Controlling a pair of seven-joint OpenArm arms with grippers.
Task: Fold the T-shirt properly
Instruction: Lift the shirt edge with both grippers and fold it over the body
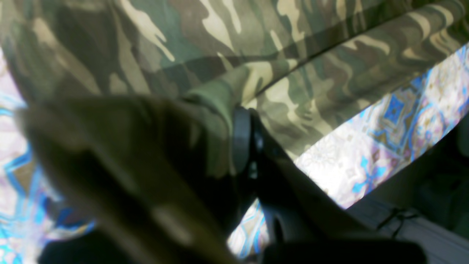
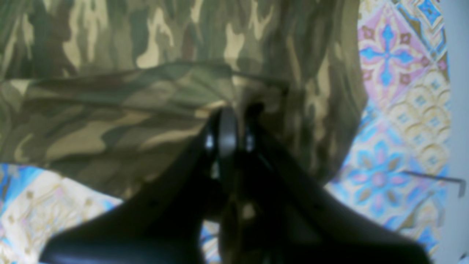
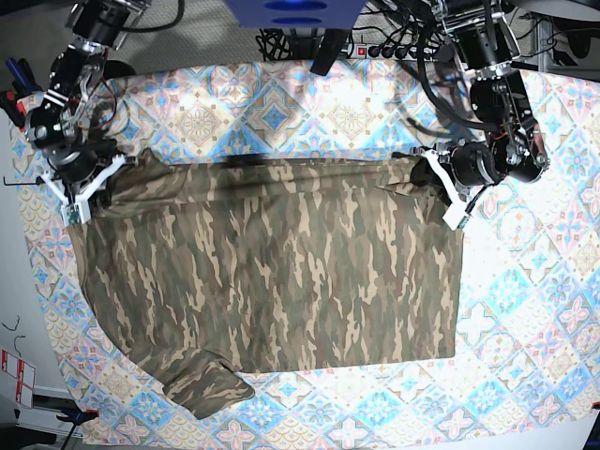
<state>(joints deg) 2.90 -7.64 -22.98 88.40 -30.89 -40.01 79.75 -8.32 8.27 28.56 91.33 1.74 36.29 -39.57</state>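
Note:
My left gripper is going to release the bunched fold on the T-shirt's body (image 3: pixel 429 234), at a spot a little beyond the near edge of the T-shirt.
The camouflage T-shirt (image 3: pixel 281 272) lies spread wide on the patterned tablecloth, one short sleeve (image 3: pixel 202 384) sticking out at the near left. Both grippers pinch its far edge. My left gripper (image 3: pixel 424 171), on the right in the base view, is shut on a bunched fold of the cloth. Up close, its black fingers (image 1: pixel 242 135) clamp olive fabric, and the T-shirt (image 1: pixel 227 47) fills the upper half of that view. My right gripper (image 3: pixel 111 176) is shut on the far left corner. In its wrist view, the right gripper (image 2: pixel 234 124) bites gathered T-shirt cloth (image 2: pixel 110 121).
A blue, pink and cream tiled tablecloth (image 3: pixel 525 309) covers the table. Cables run along the back edge. A blue fixture (image 3: pixel 295 11) stands at the back centre. The table's edge shows at the left (image 3: pixel 19 281).

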